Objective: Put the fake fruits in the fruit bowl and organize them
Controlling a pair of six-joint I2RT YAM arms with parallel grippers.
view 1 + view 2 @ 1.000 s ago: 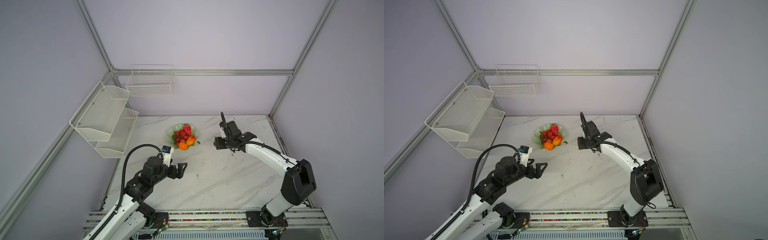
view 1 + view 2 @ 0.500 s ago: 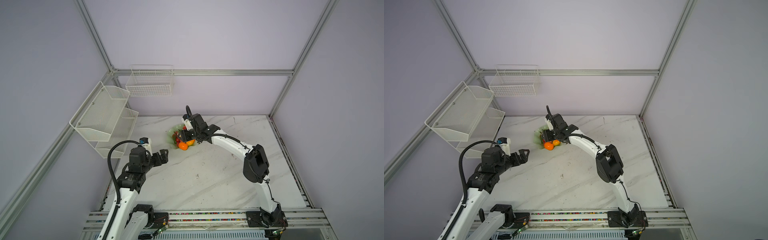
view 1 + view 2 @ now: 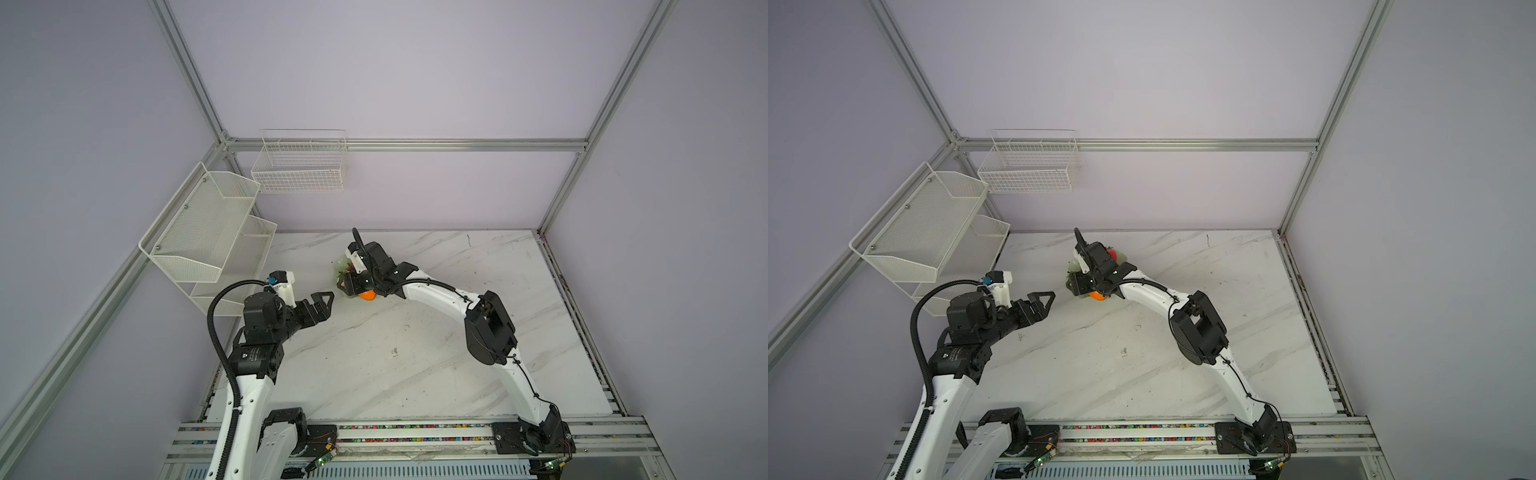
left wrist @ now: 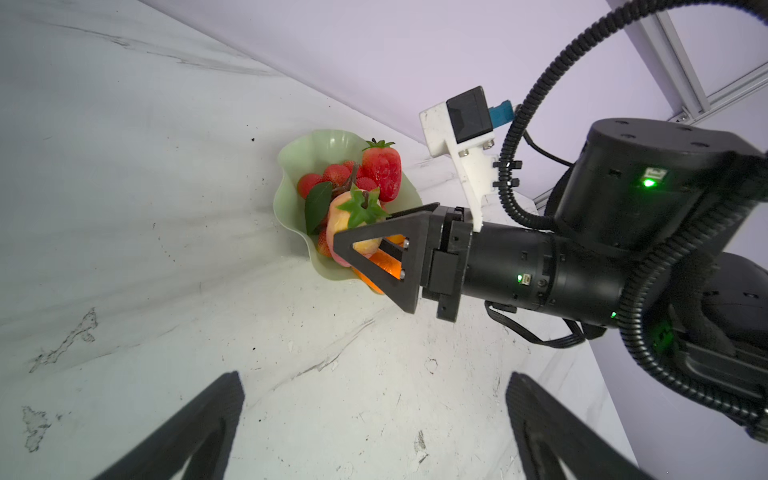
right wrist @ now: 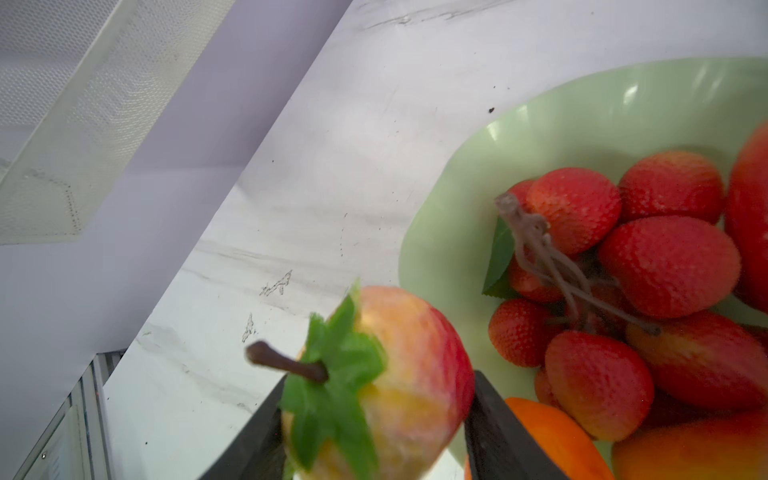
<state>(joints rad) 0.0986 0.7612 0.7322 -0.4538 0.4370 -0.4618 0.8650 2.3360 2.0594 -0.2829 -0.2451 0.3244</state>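
Note:
Next, my right gripper lets go of the paler red-cream strawberry between the red lychee bunch and the fruit bowl's rim [image 3: 337,281] [image 5: 452,273] facing the mesh shelves. The strawberry is now just above the bowl's near rim.
The pale green fruit bowl [image 4: 299,162] [image 5: 582,116] holds the red lychee bunch [image 5: 623,270] [image 4: 332,176], a red strawberry [image 4: 382,168], the orange [image 5: 548,432] and the mango [image 5: 698,453]. My right gripper [image 5: 380,386] [image 4: 353,245] is shut on the paler red-cream strawberry [image 5: 415,332] [image 4: 345,216], just above the bowl's near rim. In both top views this gripper [image 3: 347,286] [image 3: 1075,286] covers most of the bowl [image 3: 341,262] [image 3: 1120,254]; the orange [image 3: 367,295] [image 3: 1097,295] peeks out. My left gripper [image 3: 326,301] [image 3: 1044,300] [image 4: 374,415] hangs open and empty left of the bowl.
White mesh shelves [image 3: 208,237] hang on the left wall, close to my left arm. A white wire basket [image 3: 299,166] hangs on the back wall. The marble table [image 3: 415,353] stretches to the right and front of the bowl.
My right gripper swung from the table's right-centre to over the bowl, carrying the pale strawberry. My left arm drew back to the left, then stayed about there, still open.

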